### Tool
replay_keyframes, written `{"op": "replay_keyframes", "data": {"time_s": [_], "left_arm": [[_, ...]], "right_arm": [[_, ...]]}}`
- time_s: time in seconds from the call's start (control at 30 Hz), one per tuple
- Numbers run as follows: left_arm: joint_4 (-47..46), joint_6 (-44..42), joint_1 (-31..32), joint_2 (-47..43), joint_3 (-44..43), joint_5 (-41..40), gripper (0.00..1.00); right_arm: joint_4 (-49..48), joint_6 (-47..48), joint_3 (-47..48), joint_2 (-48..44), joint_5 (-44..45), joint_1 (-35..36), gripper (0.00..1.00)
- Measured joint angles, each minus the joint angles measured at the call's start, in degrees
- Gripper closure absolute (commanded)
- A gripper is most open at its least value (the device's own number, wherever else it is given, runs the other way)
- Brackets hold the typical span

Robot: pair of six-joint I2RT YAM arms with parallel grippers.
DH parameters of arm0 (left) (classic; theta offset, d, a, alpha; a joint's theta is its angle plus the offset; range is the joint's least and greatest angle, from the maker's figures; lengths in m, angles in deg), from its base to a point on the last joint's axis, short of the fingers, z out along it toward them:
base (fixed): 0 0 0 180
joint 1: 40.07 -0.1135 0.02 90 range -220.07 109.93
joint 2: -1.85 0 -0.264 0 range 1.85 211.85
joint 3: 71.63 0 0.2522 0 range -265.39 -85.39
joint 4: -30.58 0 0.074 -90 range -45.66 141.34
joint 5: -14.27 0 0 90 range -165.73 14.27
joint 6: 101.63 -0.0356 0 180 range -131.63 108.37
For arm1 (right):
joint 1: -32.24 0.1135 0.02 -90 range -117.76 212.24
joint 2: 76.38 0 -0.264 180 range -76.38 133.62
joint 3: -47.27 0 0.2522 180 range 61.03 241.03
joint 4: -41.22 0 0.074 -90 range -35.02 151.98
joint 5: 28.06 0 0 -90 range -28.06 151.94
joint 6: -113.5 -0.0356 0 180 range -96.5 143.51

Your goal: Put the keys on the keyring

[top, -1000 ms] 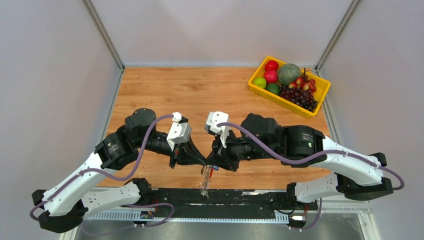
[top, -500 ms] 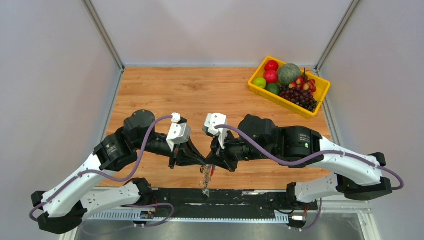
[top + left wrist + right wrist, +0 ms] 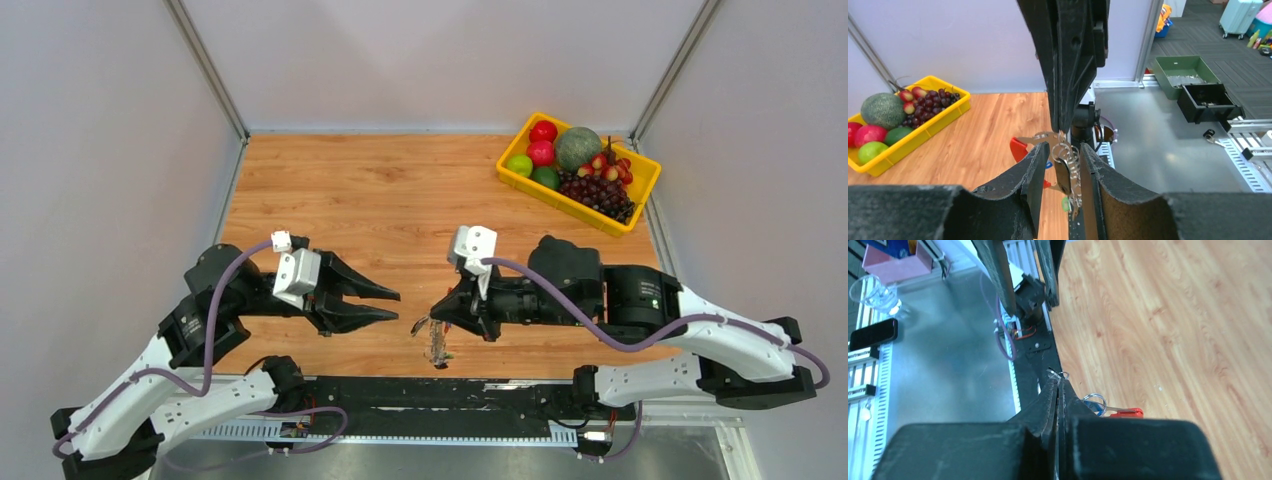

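The keyring with its keys hangs and dangles freely from my right gripper, so my left gripper should pinch the keyring's top [image 3: 1062, 138] just below my right gripper's fingers to steady it.
My right gripper [image 3: 430, 319] is shut on the keyring [image 3: 437, 343], which hangs from its tips above the table's near edge. In the left wrist view the keyring's grey strip and red curved part [image 3: 1019, 148] hang beside a bunch of keys [image 3: 1069, 172] on wire rings, with a green head [image 3: 1065, 204] lowest. In the right wrist view the shut gripper [image 3: 1058, 382] pinches a bit of metal; a ring [image 3: 1094, 402] and the red part [image 3: 1126, 413] show beside it. My left gripper [image 3: 392, 304] is open and empty, a short way left of the bunch, which shows between its fingers [image 3: 1038, 165].
A yellow tray [image 3: 518, 184] of fruit stands at the table's far right corner. The black base rail [image 3: 480, 395] runs just below the hanging keys. The booth's grey walls close in left and right.
My left gripper has opened, let go and drawn back to the left. My right gripper has moved right, carrying the keyring and keys.
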Motion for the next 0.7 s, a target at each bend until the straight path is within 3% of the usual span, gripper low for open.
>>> {"op": "replay_keyframes", "data": {"time_s": [0.3,0.7], "left_arm": [[-3.2,1.5,0.0,2.8,1.2,-1.2,0.60],[-6.2,2.1,0.0,4.5,1.4,-1.3,0.59]], "right_arm": [[-10.1,6.3,-5.2,-6.8,2.8,0.7,1.00],[-15.7,12.8,-6.5,-5.2,3.8,1.6,1.00]]}}
